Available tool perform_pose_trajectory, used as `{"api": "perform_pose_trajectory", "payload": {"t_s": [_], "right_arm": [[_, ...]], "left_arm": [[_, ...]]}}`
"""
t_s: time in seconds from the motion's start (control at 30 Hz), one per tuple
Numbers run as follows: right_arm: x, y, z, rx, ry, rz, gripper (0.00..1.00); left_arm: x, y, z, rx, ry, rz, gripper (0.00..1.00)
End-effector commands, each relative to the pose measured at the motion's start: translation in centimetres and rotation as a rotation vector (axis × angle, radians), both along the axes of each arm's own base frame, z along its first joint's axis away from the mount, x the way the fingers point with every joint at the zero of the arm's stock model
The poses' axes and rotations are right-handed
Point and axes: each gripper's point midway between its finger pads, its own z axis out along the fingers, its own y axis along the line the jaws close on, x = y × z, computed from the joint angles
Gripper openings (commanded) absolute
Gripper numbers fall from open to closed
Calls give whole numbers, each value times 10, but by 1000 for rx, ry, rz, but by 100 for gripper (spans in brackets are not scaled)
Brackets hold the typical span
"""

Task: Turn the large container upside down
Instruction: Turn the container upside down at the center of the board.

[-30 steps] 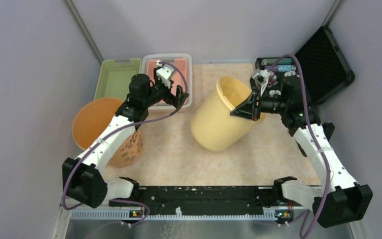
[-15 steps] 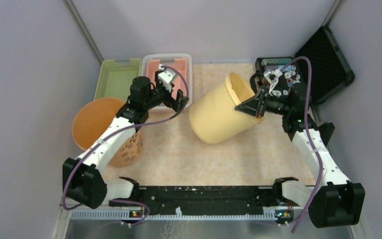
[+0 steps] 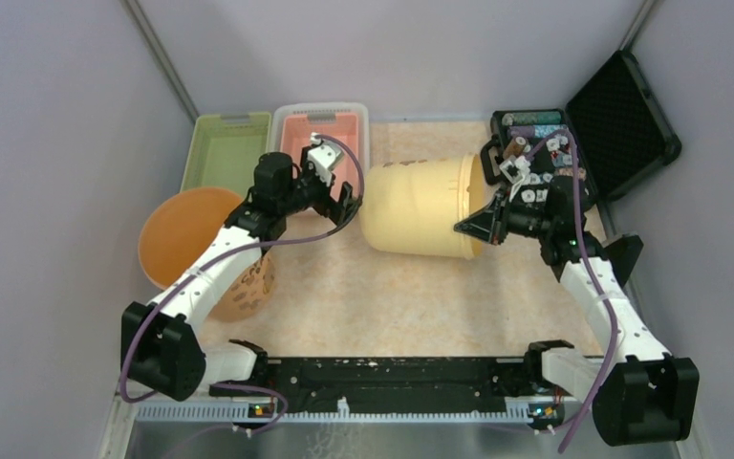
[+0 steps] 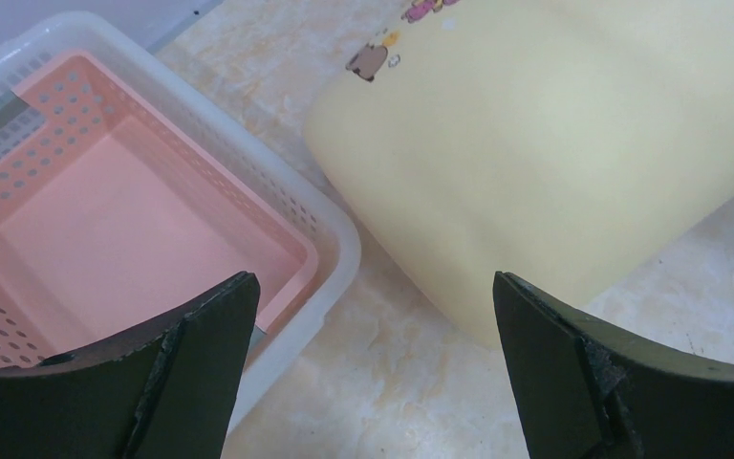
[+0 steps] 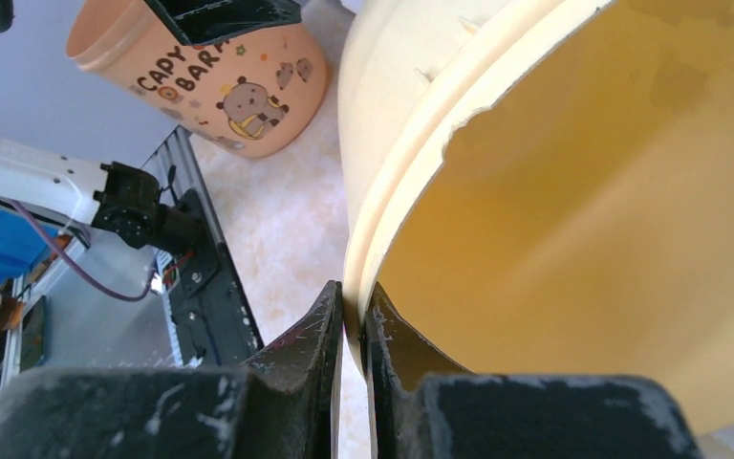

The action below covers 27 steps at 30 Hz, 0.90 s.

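The near side of the container's rim is in my right gripper, so my left gripper will steady the container's base while my right gripper opens and takes the rim's far side (image 3: 470,168).
The large container (image 3: 416,206) is a pale yellow bucket lying on its side mid-table, mouth facing right and base facing left. My right gripper (image 3: 468,226) is shut on its rim at the lower front of the mouth. In the right wrist view the rim sits pinched between the two fingers of the right gripper (image 5: 352,292), with the yellow inside of the large container (image 5: 583,191) filling the right half of the frame. My left gripper (image 3: 344,196) stands open just left of the container's base. In the left wrist view the left gripper (image 4: 371,279) holds nothing and the large container (image 4: 554,143) lies ahead to the right.
An orange capybara-print bin (image 3: 201,249) (image 5: 201,67) stands at the left by my left arm. A pink basket nested in a white one (image 3: 320,129) (image 4: 134,210) and a green basket (image 3: 225,153) sit at the back left. An open black case (image 3: 626,120) lies at the back right.
The container has tipped from leaning upright to lying on its side, base swinging left. My right gripper followed the rim down; my left gripper shifted slightly toward the front.
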Motion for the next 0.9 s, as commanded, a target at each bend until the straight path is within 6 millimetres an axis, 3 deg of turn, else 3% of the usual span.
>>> {"api": "perform_pose_trajectory", "payload": {"t_s": [0.0,0.23,0.43,0.53,0.87], "right_arm": [[4,-9,-5,-61,-87,-41,10],[1,-17,-12,-126,-147,-76,13],[2,-23,-15,-162,-173,-105,36],[5,-25,-18,-174,-172,-123,42],[12,-35,-19,-229,-219,-186,66]], "left_arm": [[-7,-2,-9,-11,16,-31,99],[-11,-6,-21,-31,44,-43,99],[-6,-13,-24,-56,92,-56,99],[1,-19,-23,-65,136,-57,99],[26,-46,13,-175,209,-97,99]]}}
